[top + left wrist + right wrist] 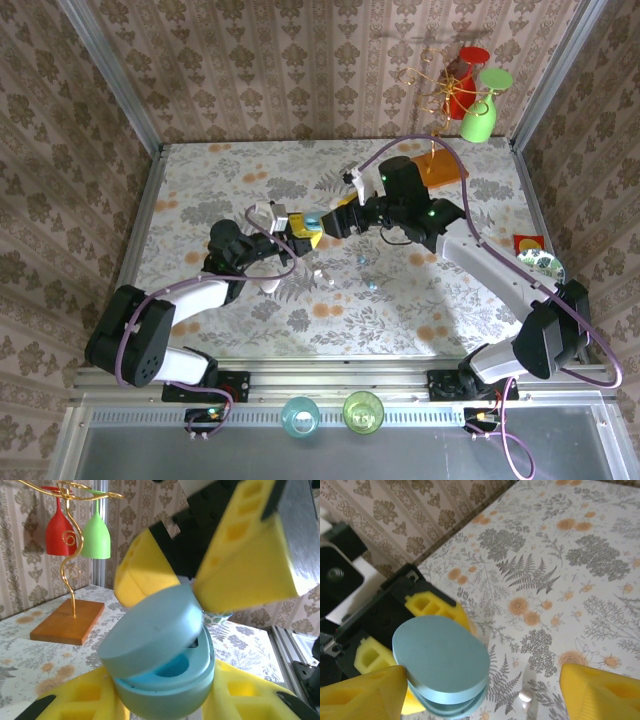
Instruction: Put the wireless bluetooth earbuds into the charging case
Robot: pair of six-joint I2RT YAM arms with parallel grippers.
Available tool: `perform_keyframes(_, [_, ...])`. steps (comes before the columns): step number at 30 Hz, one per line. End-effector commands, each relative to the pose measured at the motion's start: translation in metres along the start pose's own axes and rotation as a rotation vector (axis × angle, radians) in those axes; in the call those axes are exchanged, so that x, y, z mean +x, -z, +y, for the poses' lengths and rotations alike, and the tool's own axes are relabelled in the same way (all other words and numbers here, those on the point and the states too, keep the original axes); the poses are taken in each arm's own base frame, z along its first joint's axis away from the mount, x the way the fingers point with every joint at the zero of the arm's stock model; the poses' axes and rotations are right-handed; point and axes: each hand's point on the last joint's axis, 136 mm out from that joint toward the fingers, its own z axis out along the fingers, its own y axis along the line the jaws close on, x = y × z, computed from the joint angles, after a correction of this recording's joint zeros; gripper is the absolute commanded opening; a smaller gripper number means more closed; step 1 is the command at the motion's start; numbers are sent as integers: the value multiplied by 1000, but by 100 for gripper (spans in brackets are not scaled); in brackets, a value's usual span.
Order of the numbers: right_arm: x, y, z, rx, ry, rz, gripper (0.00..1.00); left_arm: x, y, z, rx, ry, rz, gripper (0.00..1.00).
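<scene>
The case's lid leans low over the case's blue hollow, so the robot's right gripper needs to pinch the lid's edge (192, 609) and swing the lid upright before it gets an earbud.
A teal oval charging case (165, 660) sits between the yellow fingers of my left gripper (165, 697), which is shut on its base. Its lid (150, 630) is tilted partly open, showing a blue well inside. In the top view the case (313, 220) hangs above the table's middle. My right gripper (335, 222) is open just over it, its yellow fingers (245, 555) spread on either side of the lid. From the right wrist I look down on the lid (440, 652). A white earbud (525, 696) lies on the table below. Small teal earbuds (372, 285) lie nearby.
A gold rack with a red and a green wine glass (470, 90) stands on a wooden base (440, 168) at the back right. A patterned bowl (545, 266) and a red card (528, 243) lie at the right edge. Two cups (300, 413) sit on the near rail.
</scene>
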Motion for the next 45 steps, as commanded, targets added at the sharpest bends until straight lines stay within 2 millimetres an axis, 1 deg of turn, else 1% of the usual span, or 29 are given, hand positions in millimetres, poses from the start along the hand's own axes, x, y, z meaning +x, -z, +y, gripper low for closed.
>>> perform_keyframes(1, [-21,4,-15,72,-4,-60,80,-17,3,-26,100,-88,-38,29])
perform_keyframes(4, [-21,2,-11,44,-4,-53,80,-17,3,-25,93,-96,-41,29])
perform_keyframes(10, [-17,0,-16,66,-15,-33,80,-18,4,-28,105,-100,-43,30])
perform_keyframes(14, [-21,1,-7,23,-13,-38,80,-17,4,-27,95,-104,-43,30])
perform_keyframes(16, [-19,1,5,-44,0,-33,78,-18,4,-27,95,-106,-43,30])
perform_keyframes(19, [-14,1,15,-107,16,-17,70,-20,3,-29,110,-102,-44,30])
perform_keyframes(26, [-8,-5,25,-193,19,9,53,-20,3,-32,125,-97,-42,30])
perform_keyframes(28, [-8,-5,29,-216,27,10,42,-19,3,-33,131,-93,-40,30])
perform_keyframes(30, [-8,-5,31,-223,42,7,32,-18,3,-32,130,-89,-37,30])
perform_keyframes(34, [-5,-3,35,-220,94,2,24,-18,3,-30,122,-86,-36,30])
perform_keyframes(37, [-2,-1,39,-205,158,-26,13,-18,3,-30,122,-85,-37,30])
perform_keyframes(40, [-3,3,40,-189,187,-43,8,-19,2,-30,122,-86,-38,31])
perform_keyframes(44, [-4,7,39,-163,213,-58,4,-20,2,-29,120,-83,-41,33])
perform_keyframes(45, [-3,6,38,-156,213,-59,2,-21,2,-29,121,-82,-42,34])
